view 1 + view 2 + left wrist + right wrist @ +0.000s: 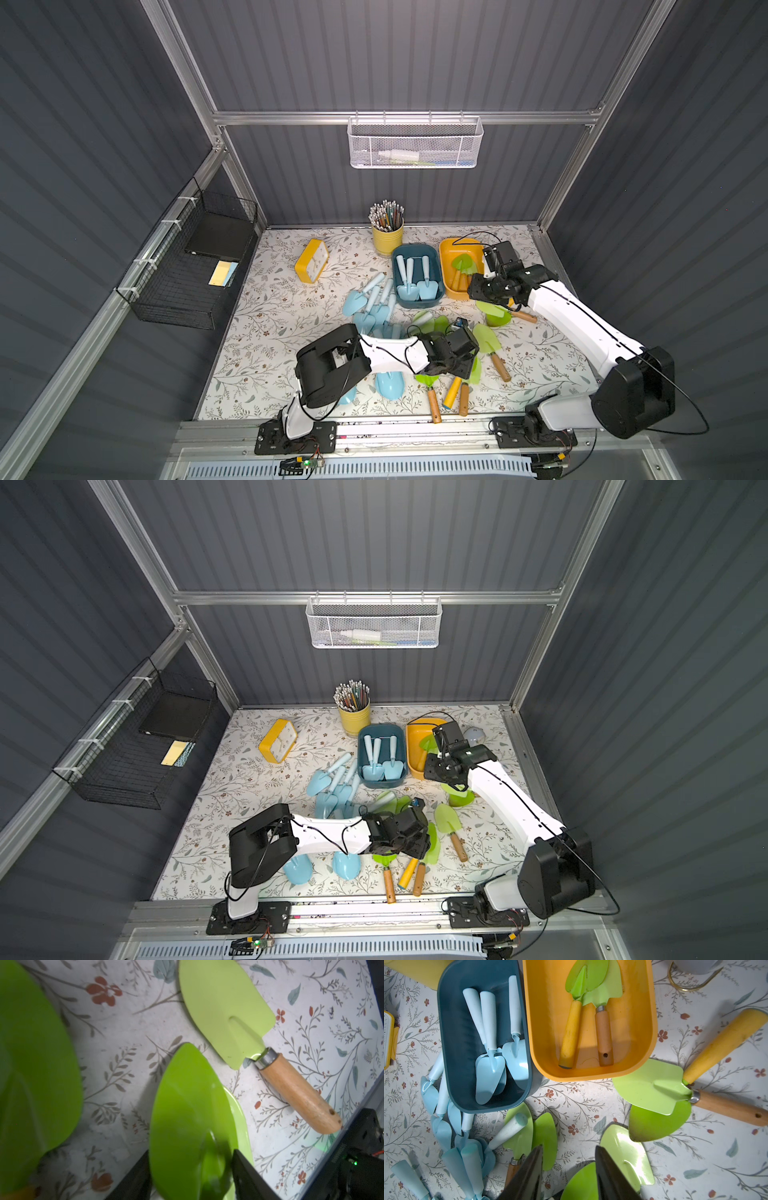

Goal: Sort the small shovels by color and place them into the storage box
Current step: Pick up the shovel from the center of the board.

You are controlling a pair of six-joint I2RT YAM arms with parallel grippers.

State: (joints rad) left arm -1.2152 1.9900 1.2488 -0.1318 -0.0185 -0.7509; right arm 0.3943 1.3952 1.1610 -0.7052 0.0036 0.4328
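Observation:
I will open my left gripper and take the lime-green shovel alone point(191, 1100) before lifting, because the blade of another green shovel lies under the lime-green shovel.
My left gripper point(191, 1150) is shut on a lime-green shovel point(187, 1105), whose blade fills the gap between the two fingers, low over the table's front middle point(461, 365). A paler green shovel with a wooden handle point(224, 1016) lies beside it. My right gripper point(569, 1146) hangs open and empty in front of the orange box point(652, 1022), above loose green blades. That box holds two green shovels point(591, 985). The blue box point(446, 1022) holds three pale blue shovels point(490, 1070). Several blue shovels point(370, 303) lie loose left of the blue box point(415, 249).
A yellow cup of pencils point(387, 239) stands behind the boxes and a yellow clock point(311, 261) lies at the back left. More green shovels with wooden handles point(490, 345) lie near the front edge. A black wire basket point(187, 270) hangs on the left wall.

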